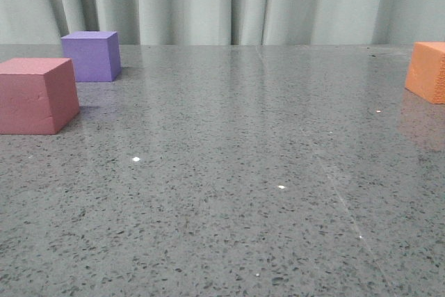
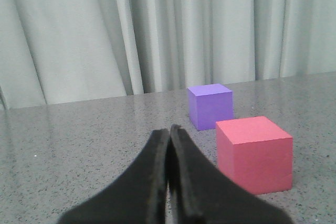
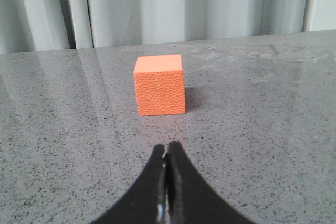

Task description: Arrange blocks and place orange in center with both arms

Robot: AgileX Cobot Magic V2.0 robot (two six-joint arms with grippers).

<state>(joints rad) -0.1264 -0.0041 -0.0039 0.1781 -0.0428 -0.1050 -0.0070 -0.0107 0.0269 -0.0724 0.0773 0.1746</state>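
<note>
My right gripper will next close across the upper half of the orange cube (image 1: 425, 64) (image 3: 159, 80), because that cube belongs in the center.
The pink-red cube (image 1: 36, 95) sits at the table's left edge, with the purple cube (image 1: 91, 55) just behind it. The orange cube (image 1: 427, 71) sits at the far right, cut by the frame edge. No gripper shows in the front view. In the left wrist view my left gripper (image 2: 169, 128) is shut and empty, short of the pink-red cube (image 2: 254, 153) and the purple cube (image 2: 210, 105). In the right wrist view my right gripper (image 3: 167, 145) is shut and empty, a short way in front of the orange cube (image 3: 159, 85).
The grey speckled table (image 1: 229, 172) runs back to a pale green curtain (image 1: 229, 1) along its far edge.
</note>
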